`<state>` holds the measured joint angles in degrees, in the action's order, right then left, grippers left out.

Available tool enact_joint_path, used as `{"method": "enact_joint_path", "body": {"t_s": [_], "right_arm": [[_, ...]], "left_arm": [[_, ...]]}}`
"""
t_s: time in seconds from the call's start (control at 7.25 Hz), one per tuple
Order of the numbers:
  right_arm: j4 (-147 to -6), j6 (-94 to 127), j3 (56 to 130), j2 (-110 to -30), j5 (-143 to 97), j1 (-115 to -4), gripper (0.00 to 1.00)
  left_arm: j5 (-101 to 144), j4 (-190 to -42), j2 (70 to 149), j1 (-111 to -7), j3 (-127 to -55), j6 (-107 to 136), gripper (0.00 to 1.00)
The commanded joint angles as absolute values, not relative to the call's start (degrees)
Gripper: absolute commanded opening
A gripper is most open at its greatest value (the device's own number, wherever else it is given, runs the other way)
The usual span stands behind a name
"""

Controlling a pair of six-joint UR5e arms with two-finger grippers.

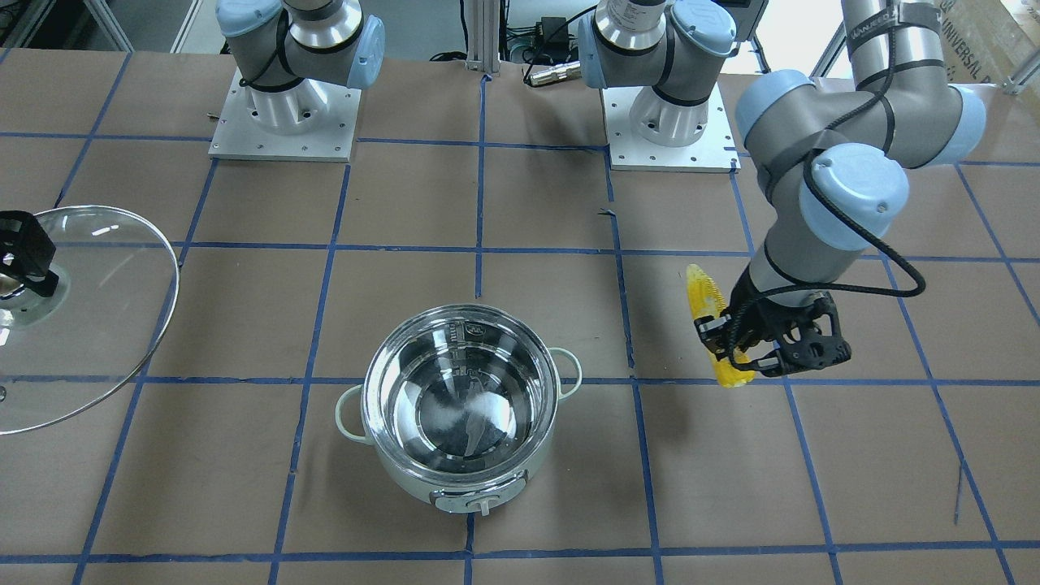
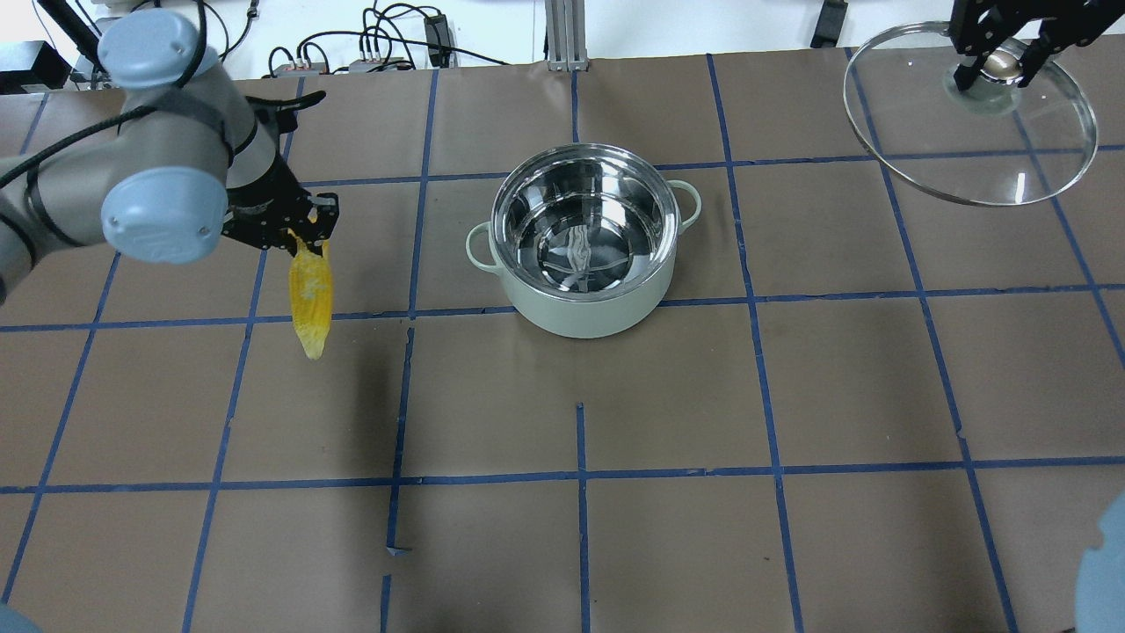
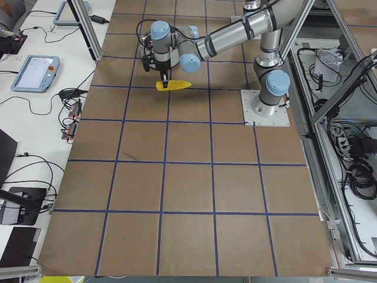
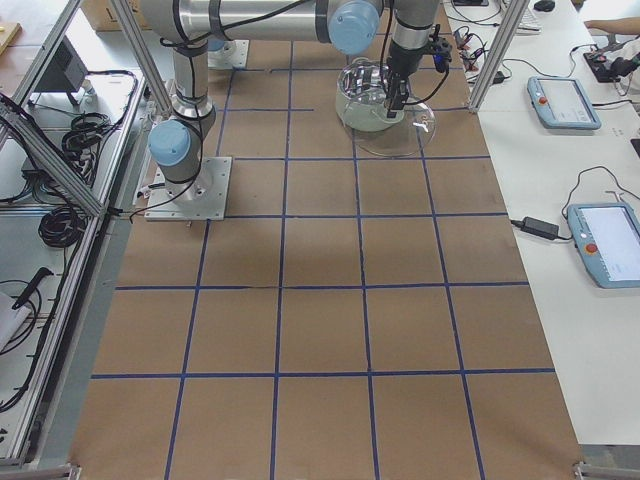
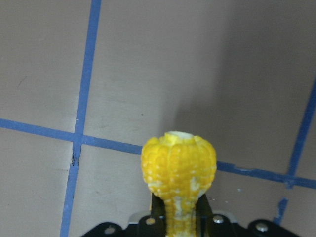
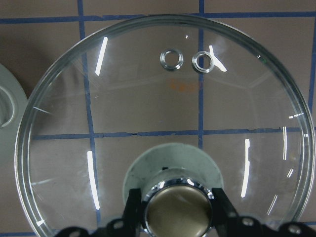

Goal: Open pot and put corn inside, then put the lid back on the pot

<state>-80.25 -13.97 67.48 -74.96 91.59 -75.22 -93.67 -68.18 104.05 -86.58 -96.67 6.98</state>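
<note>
Next, my left gripper lets go of the yellow corn over the shiny bottom inside the open pot (image 1: 470,414), where it is to be let go.
The pot (image 2: 580,308) stands open and empty at the table's middle, its control knob showing in the front-facing view (image 1: 406,483). My left gripper (image 2: 303,233) is shut on one end of the yellow corn (image 2: 311,294) and holds it above the table, to the left of the pot and well apart from it. The corn also shows in the left wrist view (image 5: 178,168). My right gripper (image 2: 997,66) is shut on the beige knob of the glass lid (image 2: 967,149) and holds the lid tilted in the air, far right of the pot. The lid's steam vents (image 6: 171,59) show in the right wrist view.
The brown table (image 2: 580,545) carries a grid of blue tape lines. The two arm bases (image 1: 284,122) stand at the robot's side. Cables and a metal post (image 2: 562,35) lie beyond the far edge. Tablets (image 4: 560,100) rest on a side bench.
</note>
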Motion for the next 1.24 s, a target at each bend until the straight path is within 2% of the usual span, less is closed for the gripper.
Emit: {"method": "enact_joint_path", "body": {"t_s": [0.0, 0.41, 1.1], "right_arm": [[-80.86, -14.5, 68.47, -75.32, 91.58, -74.79, 0.14], [-80.42, -14.77, 68.38, -75.5, 91.49, -74.97, 0.14], [-80.33, -14.85, 68.55, -75.41, 91.32, -74.88, 0.14]], "left_arm": [[-93.78, -74.52, 107.73, -99.88, -84.34, 20.33, 0.11], [-92.46, -76.54, 116.7, -110.1, -71.84, 29.09, 0.11], [-90.7, -75.77, 121.9, -111.19, -70.58, 28.39, 0.11]]}}
